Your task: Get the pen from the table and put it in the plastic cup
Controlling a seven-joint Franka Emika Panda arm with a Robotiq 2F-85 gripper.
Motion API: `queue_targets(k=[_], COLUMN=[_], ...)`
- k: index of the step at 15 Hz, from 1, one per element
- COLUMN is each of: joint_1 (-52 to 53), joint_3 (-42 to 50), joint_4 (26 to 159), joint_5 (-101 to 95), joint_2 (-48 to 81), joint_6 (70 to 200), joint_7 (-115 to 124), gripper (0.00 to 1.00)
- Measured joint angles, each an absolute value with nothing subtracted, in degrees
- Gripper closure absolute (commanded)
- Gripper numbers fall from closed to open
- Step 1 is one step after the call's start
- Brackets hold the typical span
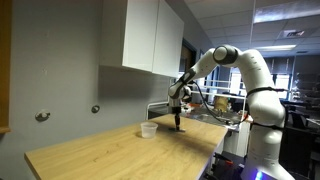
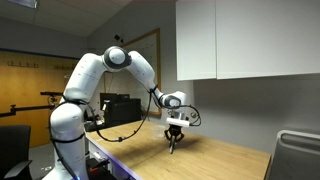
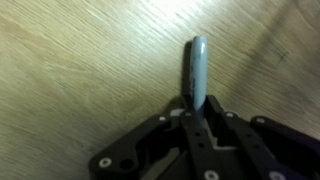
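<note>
The pen, now hanging just above the table, will be let go inside the translucent plastic cup (image 1: 149,130) standing on the wood-grain table near the wall.
My gripper (image 3: 197,106) is shut on the pen (image 3: 197,68), a thin grey-green stick that juts out from between the fingers over the wood-grain table (image 3: 80,70). In both exterior views the gripper (image 1: 179,124) (image 2: 174,145) points down, just above the table (image 1: 120,155) (image 2: 215,160), with the pen hanging from it. The small translucent plastic cup (image 1: 148,130) stands on the table a short way beside the gripper. The cup is not in the wrist view.
White wall cabinets (image 1: 150,35) hang above the table's far side. A cluttered bench (image 1: 225,105) lies behind the arm. A dark chair or bin (image 2: 295,155) stands at the table's end.
</note>
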State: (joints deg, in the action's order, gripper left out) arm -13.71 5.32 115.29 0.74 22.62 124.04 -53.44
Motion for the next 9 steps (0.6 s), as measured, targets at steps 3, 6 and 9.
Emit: queue_targets(k=[3,6,9], joint_1=[-13.7,-13.5,-12.2], joint_3=[5.3,5.2,5.0], joint_4=[116.8,117.9,118.5], joint_5=[0.9,2.4,4.5], joint_2=[19.0,13.9,8.4], joint_6=[123.2,122.3,123.7], joint_7=[-53.3,-52.7,-49.0], gripper=[0.93,0.93,0.93])
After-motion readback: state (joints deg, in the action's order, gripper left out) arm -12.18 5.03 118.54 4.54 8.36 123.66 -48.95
